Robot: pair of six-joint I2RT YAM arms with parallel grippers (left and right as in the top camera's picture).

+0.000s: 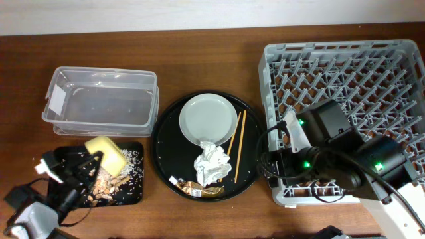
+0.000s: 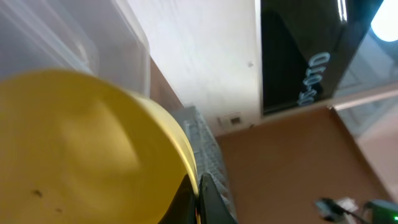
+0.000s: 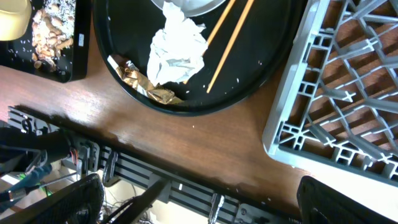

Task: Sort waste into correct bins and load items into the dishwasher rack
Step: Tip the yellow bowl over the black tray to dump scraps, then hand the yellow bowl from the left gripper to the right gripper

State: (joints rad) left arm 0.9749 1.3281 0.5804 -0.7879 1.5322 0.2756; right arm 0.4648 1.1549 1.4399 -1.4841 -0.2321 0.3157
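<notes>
Next, my left gripper lets go of the yellow bowl inside the rack (image 1: pixel 285 101), along the side that is nearest to the grey-white plate.
My left gripper (image 1: pixel 91 161) is shut on the rim of the yellow bowl (image 1: pixel 106 153) and holds it tilted over the flat black tray (image 1: pixel 135 187), which holds brownish food scraps (image 1: pixel 106 186). In the left wrist view the bowl (image 2: pixel 81 149) fills the left side, with my fingers (image 2: pixel 198 199) pinching its edge. On the large round black tray (image 1: pixel 166 156) lie the grey-white plate (image 1: pixel 208 119), two chopsticks (image 1: pixel 236 136), a crumpled napkin (image 1: pixel 211 164) and the foil wrapper (image 1: pixel 199 189). My right gripper (image 3: pixel 205 199) is open and empty at the front left corner of the rack (image 1: pixel 352 73). The cups are out of view.
The clear tub (image 1: pixel 99 99) with a white label stands at the back left, with nothing in it. The right wrist view shows the napkin (image 3: pixel 177 50), the wrapper (image 3: pixel 140 81), the chopsticks (image 3: pixel 230 37), the rack corner (image 3: pixel 323 106) and the table's front edge (image 3: pixel 186 165).
</notes>
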